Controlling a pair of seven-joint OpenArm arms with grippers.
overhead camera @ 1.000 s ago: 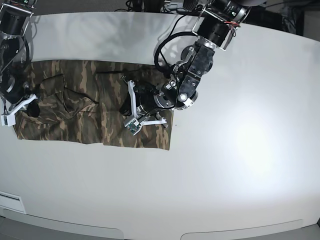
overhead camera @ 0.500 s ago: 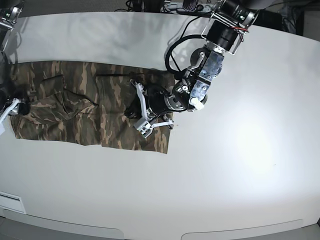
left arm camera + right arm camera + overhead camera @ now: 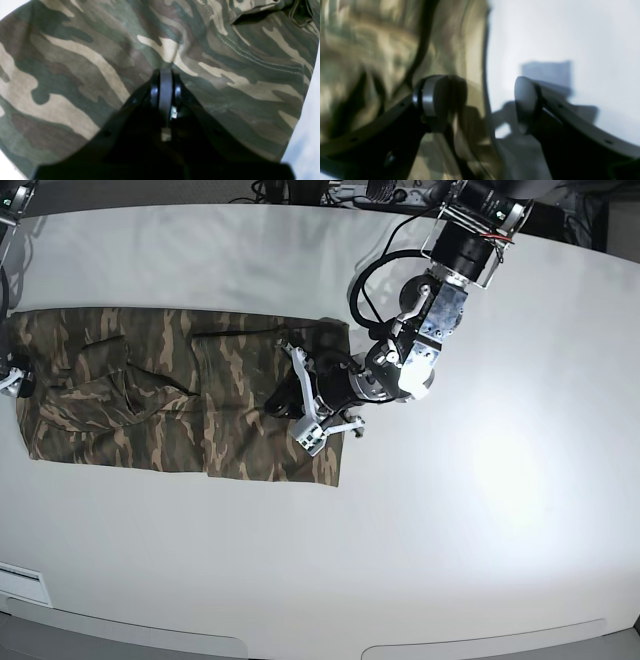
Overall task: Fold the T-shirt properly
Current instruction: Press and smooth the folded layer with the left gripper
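My right gripper is next. It should slide in and grab the layers at the short end of the T-shirt (image 3: 58, 394) (image 3: 471, 100), farthest from my left gripper.
The camouflage T-shirt (image 3: 150, 395) lies as a long flat band across the left half of the white table (image 3: 480, 500). My left gripper (image 3: 284, 398) reaches in from the upper right and is shut, its tips pressed onto the shirt's right part. The left wrist view shows its closed fingertips (image 3: 165, 73) against the T-shirt (image 3: 75, 62), with no cloth visibly between them. My right gripper (image 3: 12, 378) is at the shirt's left end, mostly cut off by the frame. In the blurred right wrist view this gripper (image 3: 480, 100) stands open astride the shirt's edge (image 3: 395, 50), holding nothing.
Dark cables (image 3: 365, 290) loop along the left arm near the shirt's top right corner. Equipment and wires sit beyond the table's far edge (image 3: 330, 192). A white label (image 3: 20, 580) is at the front left.
The right gripper opened, let go of the shirt's left end and drew back left; that end now lies further left. The left gripper slid right across the cloth, still shut.
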